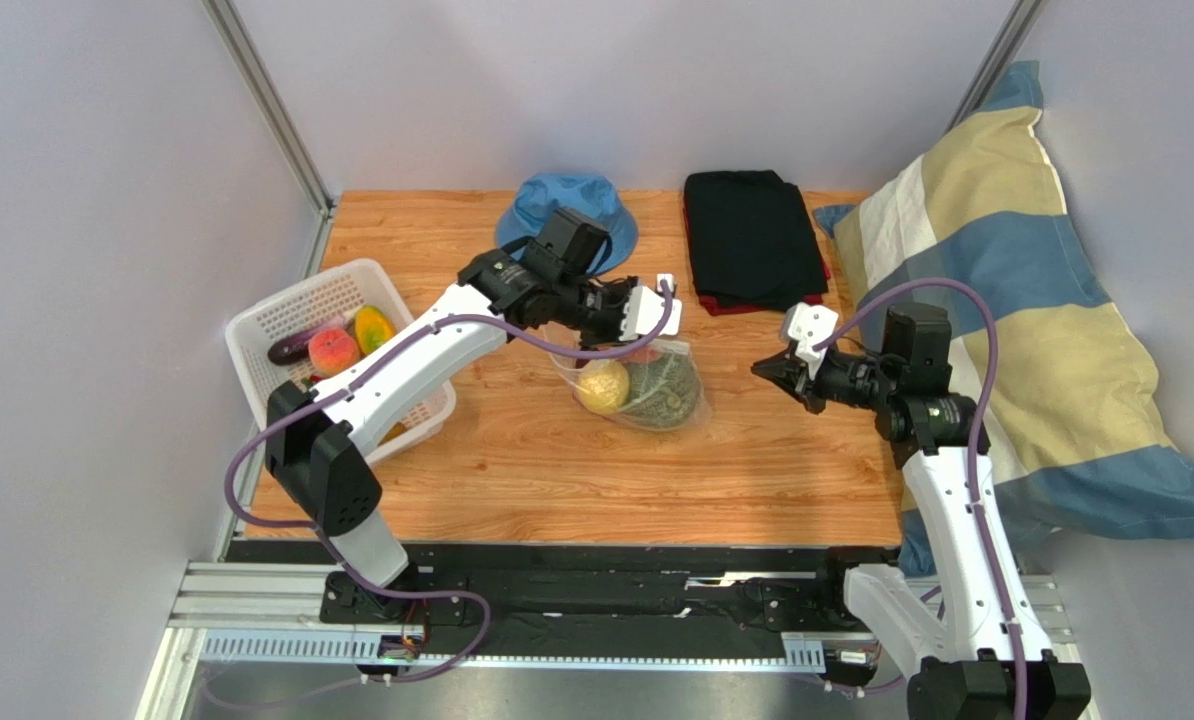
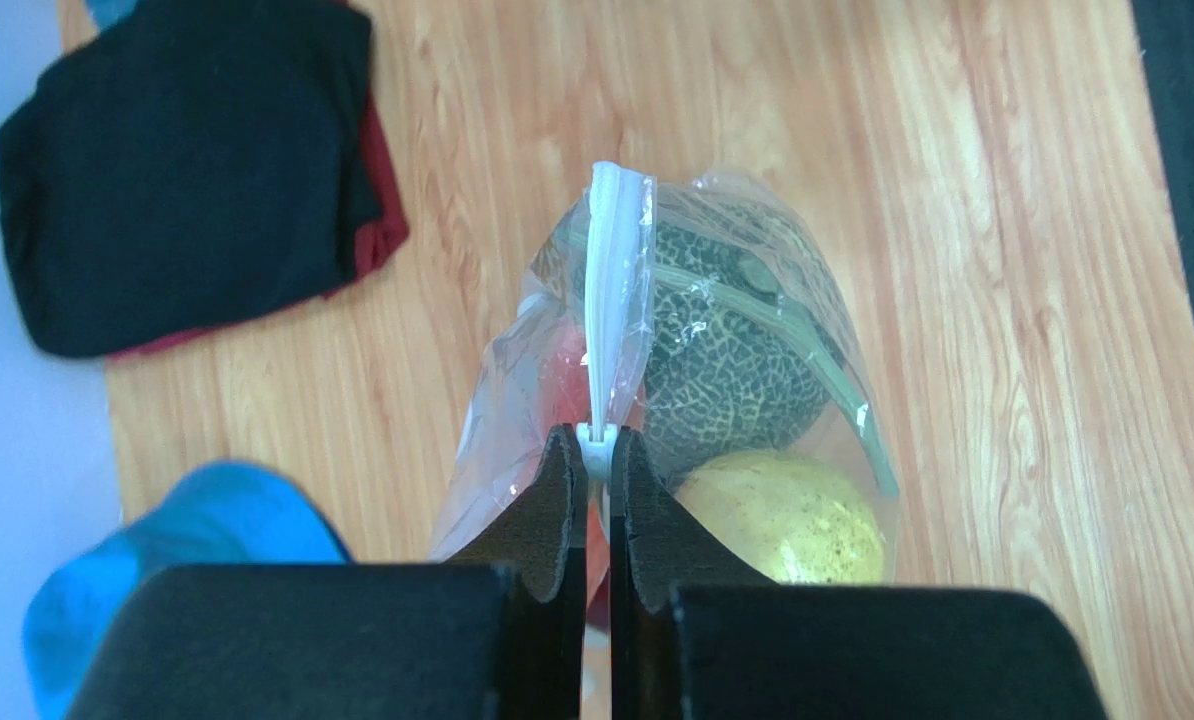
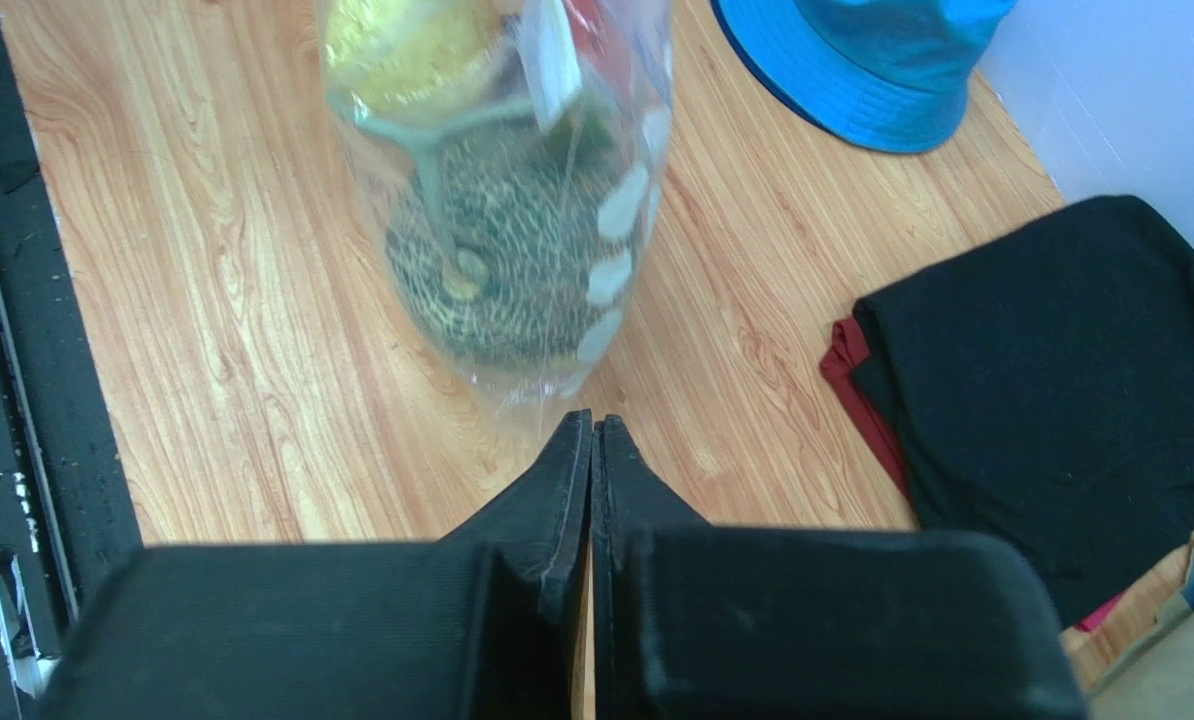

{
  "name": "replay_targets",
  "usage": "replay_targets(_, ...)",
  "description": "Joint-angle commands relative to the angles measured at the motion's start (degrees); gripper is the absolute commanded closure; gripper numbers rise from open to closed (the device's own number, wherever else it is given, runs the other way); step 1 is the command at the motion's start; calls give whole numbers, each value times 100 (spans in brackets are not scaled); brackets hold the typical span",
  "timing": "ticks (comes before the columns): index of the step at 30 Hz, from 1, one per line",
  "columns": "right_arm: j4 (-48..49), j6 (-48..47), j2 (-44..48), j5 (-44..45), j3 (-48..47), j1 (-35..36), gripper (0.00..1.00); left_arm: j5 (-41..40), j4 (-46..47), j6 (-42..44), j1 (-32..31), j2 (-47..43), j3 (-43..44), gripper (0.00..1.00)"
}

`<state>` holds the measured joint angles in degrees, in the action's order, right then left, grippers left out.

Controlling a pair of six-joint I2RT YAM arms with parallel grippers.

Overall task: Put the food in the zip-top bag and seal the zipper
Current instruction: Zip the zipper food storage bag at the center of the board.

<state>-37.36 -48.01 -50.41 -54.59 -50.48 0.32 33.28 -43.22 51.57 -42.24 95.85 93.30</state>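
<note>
Next, my left gripper releases the white zipper's end on the wooden table (image 1: 555, 333) just in front of the blue hat.
The clear zip-top bag (image 1: 645, 384) stands on the wooden table with a netted green squash ball (image 2: 726, 357), a yellow fruit (image 2: 787, 518) and a red piece (image 2: 564, 375) inside. My left gripper (image 2: 597, 450) is shut on the near end of the white zipper (image 2: 614, 278), which runs upright away from the fingers. In the top view the left gripper (image 1: 636, 323) hangs over the bag's top. My right gripper (image 3: 591, 428) is shut on nothing, its tips just short of the bag's bottom edge (image 3: 536, 393); in the top view the right gripper (image 1: 770, 369) sits right of the bag.
A white mesh basket (image 1: 277, 320) at the left holds more toy food (image 1: 334, 350). A blue hat (image 1: 566, 210) and folded black clothes (image 1: 750, 237) lie at the back of the table. A striped pillow (image 1: 1009, 315) rests along the right edge.
</note>
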Motion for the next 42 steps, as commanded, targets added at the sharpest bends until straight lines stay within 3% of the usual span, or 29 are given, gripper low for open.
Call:
replay_targets(1, 63, -209, -56, -175, 47, -260, 100, -234, -485, 283, 145, -506, -118, 100)
replay_targets(5, 89, -87, -179, -542, -76, -260, 99, -60, -450, 231, 225, -585, -84, 100)
replay_targets(7, 115, -7, -311, -658, -207, -190, 72, 169, -415, 91, 216, -498, 39, 100)
replay_targets(8, 115, 63, -468, -685, -269, -68, 47, 318, -398, 12, 181, -454, 92, 100)
replay_targets(11, 176, 142, -653, -606, -506, 344, 25, 486, -292, -191, 67, -269, 250, 100)
replay_targets(14, 650, 440, -794, -335, -533, 792, 19, 557, -3, -358, -65, -173, 207, 100)
replay_targets(19, 1108, 538, -1005, 70, -507, 1645, 19, 636, 393, -692, -284, -6, 242, 100)
replay_targets(22, 1442, 696, -1111, 299, -428, 1892, 21, 645, 551, -832, -381, 39, 198, 100)
replay_targets(28, 1592, 548, -1357, 642, -437, 2016, 47, 645, 842, -1132, -496, 109, 242, 100)
replay_targets(30, 1461, 381, -1401, 809, -437, 2016, 50, 654, 833, -1141, -505, 83, 233, 100)
replay_targets(31, 1408, 171, -1418, 853, -437, 2016, 56, 636, 842, -1132, -505, 65, 233, 100)
replay_targets(34, 1372, 55, -1419, 1116, -393, 2016, 100, 610, 816, -1079, -505, 4, 180, 100)
replay_targets(42, 1381, 125, -998, 1179, -156, 1727, 100, 144, 271, -894, -321, -84, -30, 100)
